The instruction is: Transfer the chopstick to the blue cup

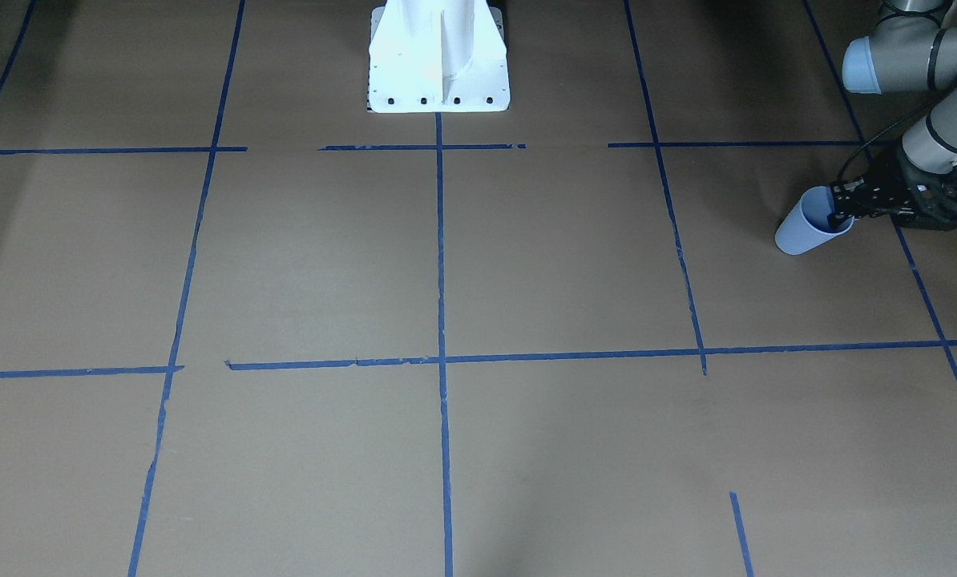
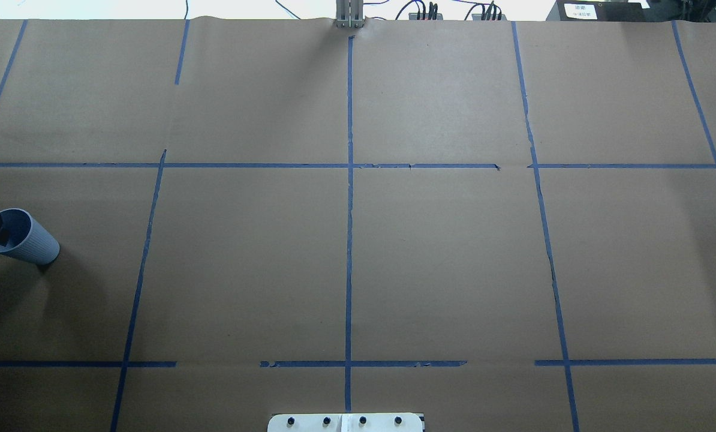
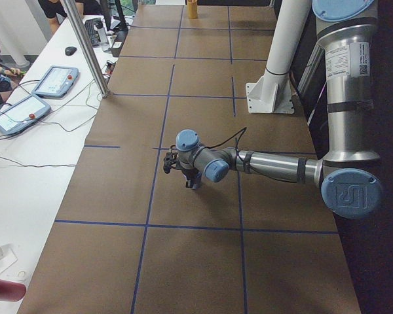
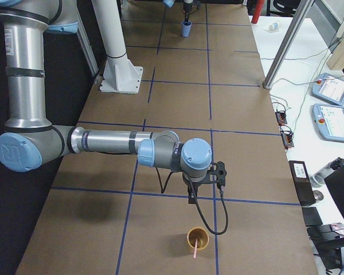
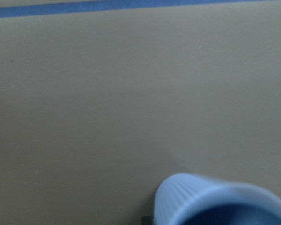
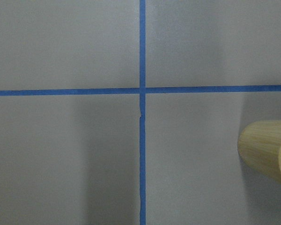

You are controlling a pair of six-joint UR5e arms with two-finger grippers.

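Observation:
My left gripper needs to let go of the blue cup on the blue tape line running from the white robot pedestal [image 1: 446, 268].
The blue cup [image 1: 799, 232] stands upright on the table at the robot's far left; it also shows in the overhead view [image 2: 31, 243] and low in the left wrist view [image 5: 210, 199]. My left gripper [image 1: 837, 212] is at its rim, one finger inside the cup and one outside, shut on the rim. A pale pink chopstick [image 4: 195, 250] leans in a tan cup [image 4: 198, 236] at the robot's far right. My right gripper [image 4: 204, 184] hangs just short of that cup, apart from it; I cannot tell whether it is open or shut.
The white robot pedestal [image 1: 438, 56] stands at the table's back middle. Blue tape lines [image 2: 349, 180] divide the brown table. The tan cup shows at the right edge of the right wrist view [image 6: 267, 150]. Operators' tablets and cables lie on a side desk [image 3: 26, 111].

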